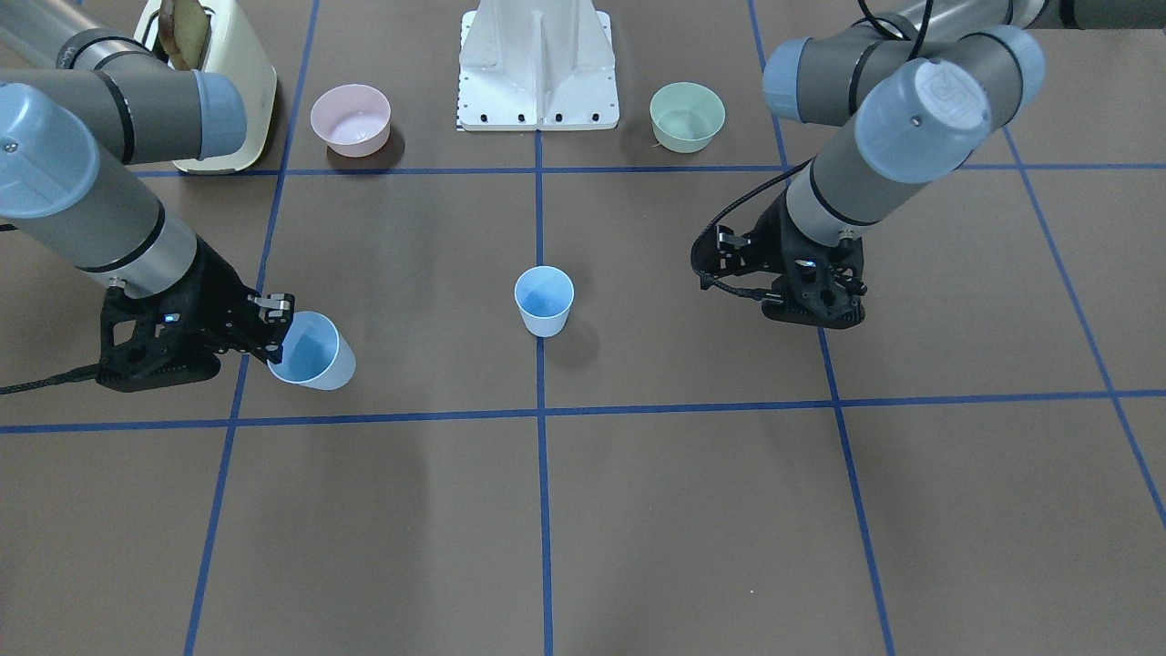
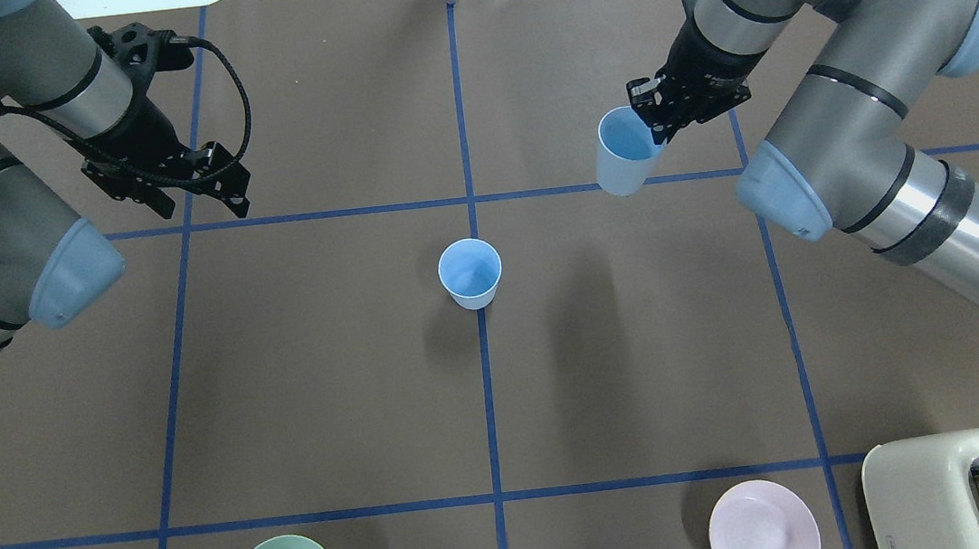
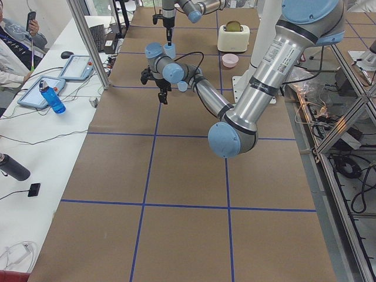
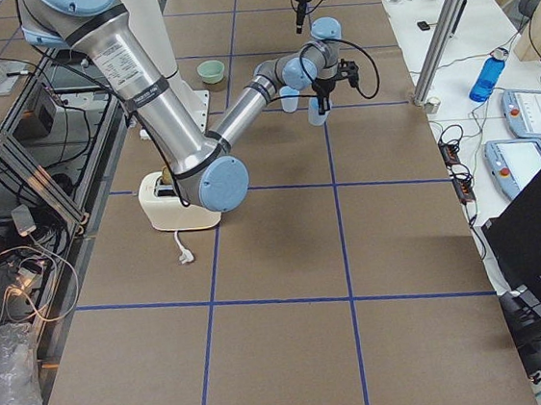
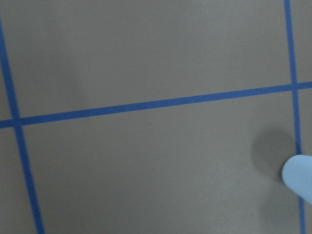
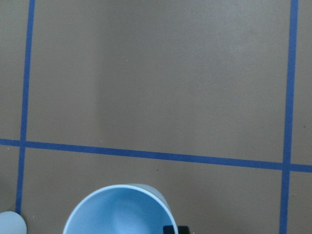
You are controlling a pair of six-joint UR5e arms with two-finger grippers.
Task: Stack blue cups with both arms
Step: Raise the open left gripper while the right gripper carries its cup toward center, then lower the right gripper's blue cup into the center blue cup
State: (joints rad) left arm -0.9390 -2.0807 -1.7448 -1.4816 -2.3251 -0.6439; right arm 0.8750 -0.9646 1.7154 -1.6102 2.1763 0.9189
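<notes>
My right gripper has its blue cup. It will let go of it inside the upright blue cup (image 1: 544,297) (image 6: 9,224) on the tape line at the middle of the table.
One blue cup (image 1: 544,301) stands upright at the table's middle on a blue tape line; it also shows in the overhead view (image 2: 470,272) and at the right edge of the left wrist view (image 5: 298,183). My right gripper (image 1: 282,333) is shut on the rim of the second blue cup (image 1: 311,352) and holds it tilted above the table, off to the left of the standing cup (image 2: 627,151). That cup's open mouth fills the bottom of the right wrist view (image 6: 119,212). My left gripper (image 2: 204,195) is open and empty, apart from both cups.
A pink bowl (image 1: 351,118), a pale green bowl (image 1: 687,116) and the white fixed base (image 1: 537,68) stand along the robot's edge. A cream toaster (image 1: 219,82) with bread sits beside the pink bowl. Blue tape lines grid the brown table.
</notes>
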